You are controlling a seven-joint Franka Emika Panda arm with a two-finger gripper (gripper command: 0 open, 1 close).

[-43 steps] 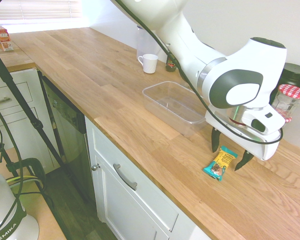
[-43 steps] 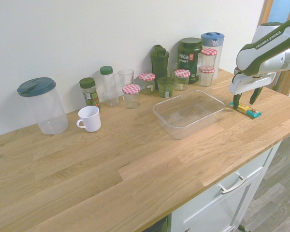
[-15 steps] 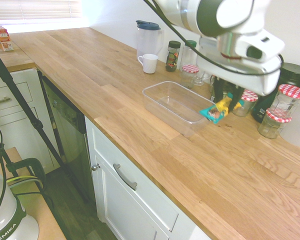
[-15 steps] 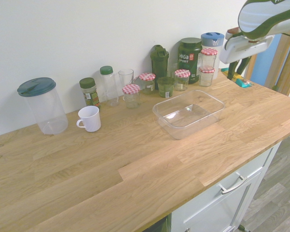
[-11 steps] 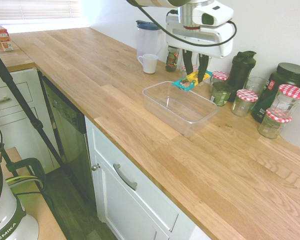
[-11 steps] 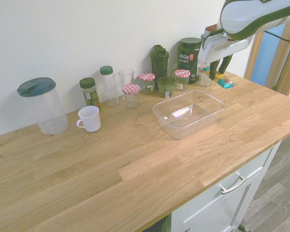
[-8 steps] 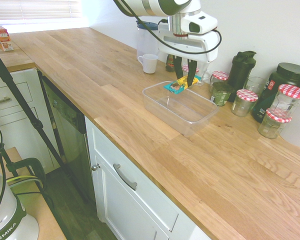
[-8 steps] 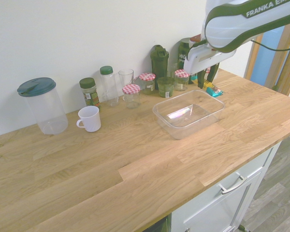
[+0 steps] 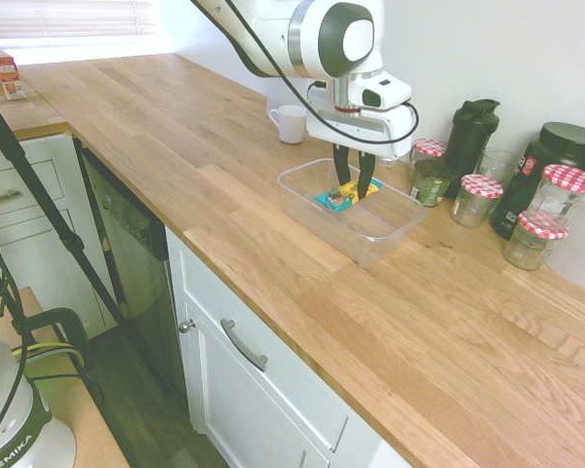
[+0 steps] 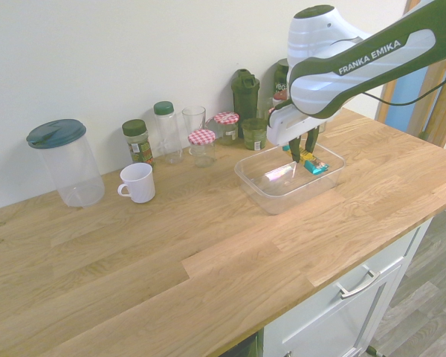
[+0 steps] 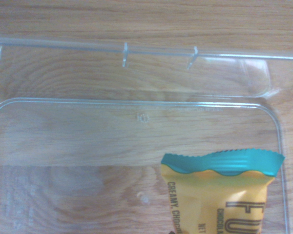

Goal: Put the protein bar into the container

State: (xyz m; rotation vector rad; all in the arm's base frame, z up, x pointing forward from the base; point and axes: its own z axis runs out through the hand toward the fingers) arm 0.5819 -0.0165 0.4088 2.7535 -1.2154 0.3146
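Observation:
The robot's gripper needs to release the protein bar on the container's clear bottom (image 9: pixel 359 232), toward the end that is farthest from the white mug. The bar now hangs tilted inside the tub.
The clear plastic container (image 9: pixel 312 207) (image 10: pixel 262 186) stands on the wooden counter. My gripper (image 9: pixel 351 191) (image 10: pixel 304 157) reaches down into it, shut on the protein bar (image 9: pixel 333 199) (image 10: pixel 312 164). The bar has teal ends and a yellow-orange middle, and it hangs tilted at the container, up near the rim. In the wrist view the bar's teal end (image 11: pixel 224 163) and yellow wrapper show over the container's clear floor (image 11: pixel 88 136).
Behind the container stand jars with red-checked lids (image 9: pixel 478 200), a dark shaker bottle (image 9: pixel 470 132), a dark tub (image 10: pixel 290 78), a spice jar (image 10: pixel 137 140) and a glass (image 10: pixel 194 119). A white mug (image 9: pixel 292 123) (image 10: pixel 137 182) and a lidded pitcher (image 10: pixel 64 161) sit further along the wall.
The gripper has carried the bar from beside the jars over the container and lowered it inside. Its jaws are shut on the bar.

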